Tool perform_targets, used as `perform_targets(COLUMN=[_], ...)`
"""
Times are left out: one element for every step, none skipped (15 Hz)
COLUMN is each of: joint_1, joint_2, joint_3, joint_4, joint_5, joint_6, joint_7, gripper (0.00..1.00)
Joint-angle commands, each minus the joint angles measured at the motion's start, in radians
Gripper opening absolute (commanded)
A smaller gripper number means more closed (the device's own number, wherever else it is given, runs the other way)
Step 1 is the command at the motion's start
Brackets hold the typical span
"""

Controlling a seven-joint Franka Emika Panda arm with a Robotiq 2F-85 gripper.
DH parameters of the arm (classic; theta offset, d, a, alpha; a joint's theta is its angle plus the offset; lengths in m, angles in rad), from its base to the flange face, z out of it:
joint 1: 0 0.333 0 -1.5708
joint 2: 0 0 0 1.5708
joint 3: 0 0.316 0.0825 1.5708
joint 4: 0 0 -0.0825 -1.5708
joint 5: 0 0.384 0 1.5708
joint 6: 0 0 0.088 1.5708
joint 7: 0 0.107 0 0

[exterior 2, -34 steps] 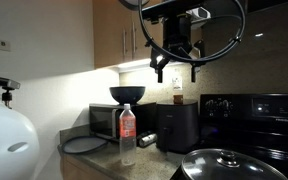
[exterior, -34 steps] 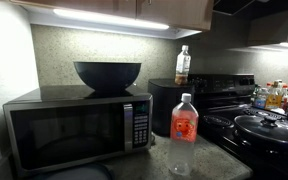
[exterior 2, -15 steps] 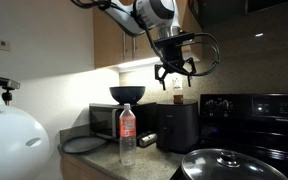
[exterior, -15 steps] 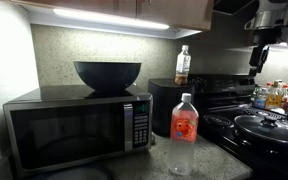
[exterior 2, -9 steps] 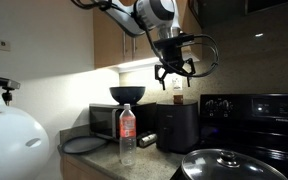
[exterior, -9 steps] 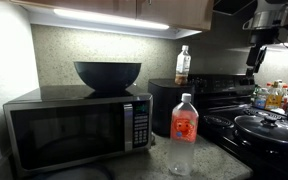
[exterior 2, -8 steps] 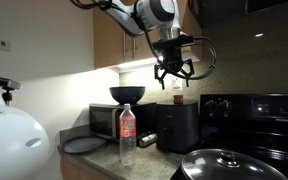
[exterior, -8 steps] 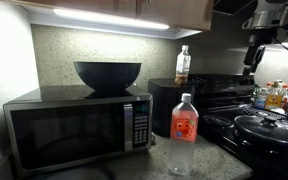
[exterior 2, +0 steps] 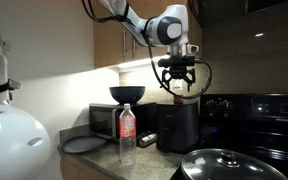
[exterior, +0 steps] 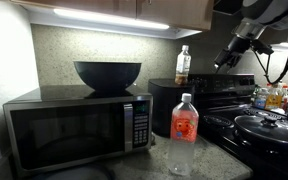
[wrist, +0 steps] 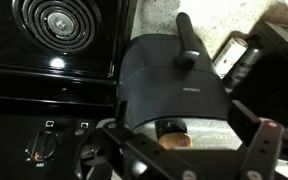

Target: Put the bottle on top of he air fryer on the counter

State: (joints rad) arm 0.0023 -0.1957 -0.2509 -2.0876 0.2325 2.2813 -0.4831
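Observation:
My gripper needs to next move to the white label [exterior: 182, 63] of the small bottle, just above the bottle's amber lower part, and close there.
The small bottle [exterior: 183, 64] with a white cap and amber lower part stands upright on top of the glossy black air fryer [exterior: 167, 108]. Both exterior views show them; in an exterior view the air fryer [exterior 2: 177, 126] sits under my gripper [exterior 2: 178, 84]. My gripper [exterior: 223, 60] hangs open, in front of the bottle and a little apart from it. In the wrist view the bottle [wrist: 172, 134] shows from above between my spread fingers [wrist: 184, 150], on the air fryer [wrist: 174, 75]. The speckled counter [exterior: 134, 165] runs below.
A taller bottle with a red label [exterior: 184, 133] stands on the counter in front of the air fryer. A microwave [exterior: 74, 128] carries a black bowl [exterior: 107, 75]. A black stove with pans [exterior: 264, 125] lies beside the air fryer. Cabinets hang overhead.
My gripper has come down and moved in towards the air fryer, and now hangs close to the small bottle. The bottle and the other things have not moved.

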Motion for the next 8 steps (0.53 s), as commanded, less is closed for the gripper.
perform_targets(joint_1=[-0.025,-0.025,-0.024,-0.011,0.001,0.011,0.027,0.039], joint_2=[0.008,0.007,0.003,-0.012,-0.006,0.005,0.034,0.054], joint_3=[0.024,0.024,0.024,0.021,0.022,0.023,0.021,0.023], joint_4=[0.004,0.004,0.004,-0.017,-0.028,-0.025,-0.006,0.005], joint_5=[0.005,0.005,0.005,0.045,0.084,0.121,0.178,0.224], joint_6=[-0.003,-0.004,-0.004,0.043,0.131,0.183,0.226,0.263], joint_7=[-0.003,-0.003,-0.003,-0.042,-0.061,-0.08,-0.124,-0.158], gripper=[1.0,1.0,1.0,1.0,1.0,1.0,1.0,1.0])
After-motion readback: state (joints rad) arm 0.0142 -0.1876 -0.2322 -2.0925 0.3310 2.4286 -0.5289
